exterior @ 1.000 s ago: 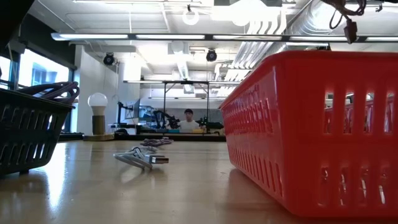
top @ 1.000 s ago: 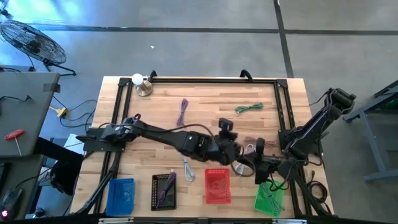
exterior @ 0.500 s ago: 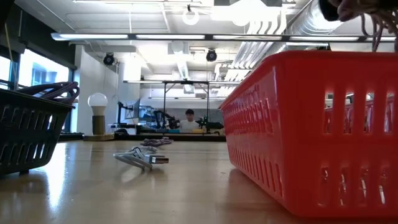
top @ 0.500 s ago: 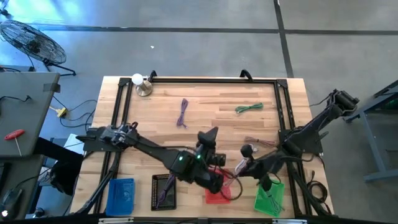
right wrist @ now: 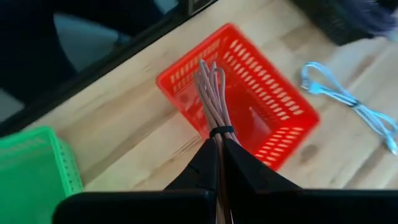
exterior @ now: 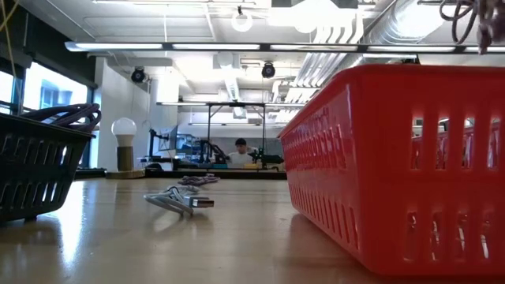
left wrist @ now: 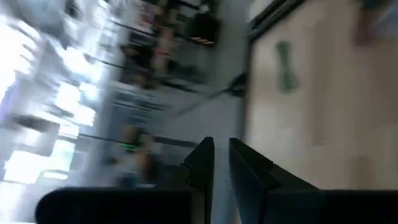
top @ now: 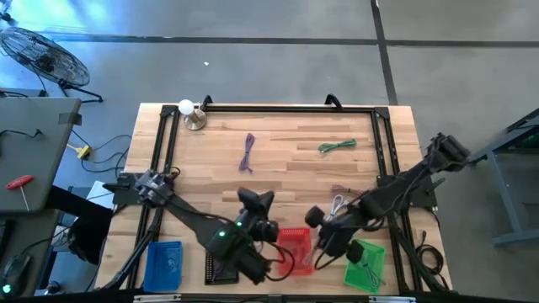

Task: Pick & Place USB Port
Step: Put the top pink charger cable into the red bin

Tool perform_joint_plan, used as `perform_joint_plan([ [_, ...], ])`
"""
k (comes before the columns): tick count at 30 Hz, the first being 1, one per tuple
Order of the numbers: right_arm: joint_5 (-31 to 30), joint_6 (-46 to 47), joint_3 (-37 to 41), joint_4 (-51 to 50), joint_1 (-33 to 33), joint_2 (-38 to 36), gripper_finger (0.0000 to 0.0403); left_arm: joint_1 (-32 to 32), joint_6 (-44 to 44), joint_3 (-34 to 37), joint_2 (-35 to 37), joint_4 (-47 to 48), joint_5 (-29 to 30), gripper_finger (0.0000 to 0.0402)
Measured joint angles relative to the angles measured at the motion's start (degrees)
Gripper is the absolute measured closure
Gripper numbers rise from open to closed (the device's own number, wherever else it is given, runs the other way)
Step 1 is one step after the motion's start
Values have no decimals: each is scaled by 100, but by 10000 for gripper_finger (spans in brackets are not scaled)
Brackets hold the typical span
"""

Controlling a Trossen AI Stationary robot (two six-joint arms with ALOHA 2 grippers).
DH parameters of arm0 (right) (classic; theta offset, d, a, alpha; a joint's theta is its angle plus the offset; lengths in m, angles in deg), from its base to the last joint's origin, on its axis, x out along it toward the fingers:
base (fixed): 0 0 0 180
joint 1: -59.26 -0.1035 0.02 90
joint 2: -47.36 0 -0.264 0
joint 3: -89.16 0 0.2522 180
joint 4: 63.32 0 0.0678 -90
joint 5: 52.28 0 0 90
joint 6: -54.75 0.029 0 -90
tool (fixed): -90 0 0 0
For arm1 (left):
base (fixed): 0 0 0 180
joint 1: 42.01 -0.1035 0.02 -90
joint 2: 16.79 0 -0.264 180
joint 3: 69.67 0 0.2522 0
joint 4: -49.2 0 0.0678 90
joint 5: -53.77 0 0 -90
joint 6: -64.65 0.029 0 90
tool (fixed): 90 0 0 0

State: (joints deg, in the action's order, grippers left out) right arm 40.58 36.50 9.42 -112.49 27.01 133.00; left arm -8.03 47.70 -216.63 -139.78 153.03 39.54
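I need to let go of the pinkish-brown cable bundle, held above the red basket now, with my right gripper on the bottom of the red basket [top: 295, 256] [right wrist: 245, 112], near the middle of the bottom.
A pinkish-brown cable bundle [right wrist: 210, 93] with a black tie is in my right gripper [right wrist: 217, 142], which is shut on it above the red basket [right wrist: 277, 134]. In the high view my right gripper [top: 320, 249] slants down over the basket's right side [top: 296, 236]. The low view shows cable loops [exterior: 465, 17] hanging above the basket's rim [exterior: 394, 75]. My left gripper [top: 256, 202] stands left of the basket. In the left wrist view its fingers [left wrist: 219, 155] keep a narrow gap with nothing between them. My right gripper pinches the cable bundle between its two fingers, just behind the black tie [right wrist: 219, 131]. The fingers slant down from the table's right and lie along the bundle. The looped end reaches out past the fingertips. The bundle is lifted clear above the red basket.
Near the front edge stand a blue basket [top: 163, 265], a black basket [top: 221, 257] with purple cables and a green basket [top: 367, 265]. Loose cables lie on the table: purple [top: 247, 153], green [top: 337, 146], light blue [right wrist: 348, 94]. A bulb lamp [top: 190, 113] stands far left.
My right gripper has carried the cable bundle toward the table's left and tipped downward, ending over the red basket. My left gripper has drawn away from it toward the table's left and turned about.
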Motion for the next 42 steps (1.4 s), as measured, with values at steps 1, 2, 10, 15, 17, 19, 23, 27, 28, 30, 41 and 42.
perform_joint_plan([
  [1,47,-101,-139,-110,4,164,400,10,-109,40,97,-45,-336,357],
  [2,71,-215,-260,-216,8,324,400,41,-175,58,204,0,-794,357],
  [10,261,-935,-1022,-623,107,1267,400,17,-926,49,562,-7,-2360,357],
  [15,566,-1288,-1211,-577,239,1615,400,17,-935,49,598,-6,-2400,357],
  [17,680,-1362,-1196,-521,302,1739,400,17,-939,49,598,-7,-2406,357],
  [19,724,-1434,-1193,-526,342,1857,400,17,-976,49,598,-6,-2449,357],
  [23,756,-1572,-1193,-403,349,2069,400,17,-1097,49,595,-6,-2468,357],
  [27,1043,-1660,-1193,-284,347,2239,400,17,-1097,51,595,-6,-2468,357],
  [28,1085,-1669,-1193,-252,347,2280,401,17,-1096,51,595,-6,-2467,357],
  [30,1124,-1675,-1193,-233,373,2344,398,16,-1077,51,595,-8,-2470,357],
  [41,700,-1428,-1188,14,428,2385,308,17,-1094,51,595,-6,-2734,357],
  [42,698,-1391,-1188,15,428,2383,300,17,-1111,51,595,-6,-2741,357],
])
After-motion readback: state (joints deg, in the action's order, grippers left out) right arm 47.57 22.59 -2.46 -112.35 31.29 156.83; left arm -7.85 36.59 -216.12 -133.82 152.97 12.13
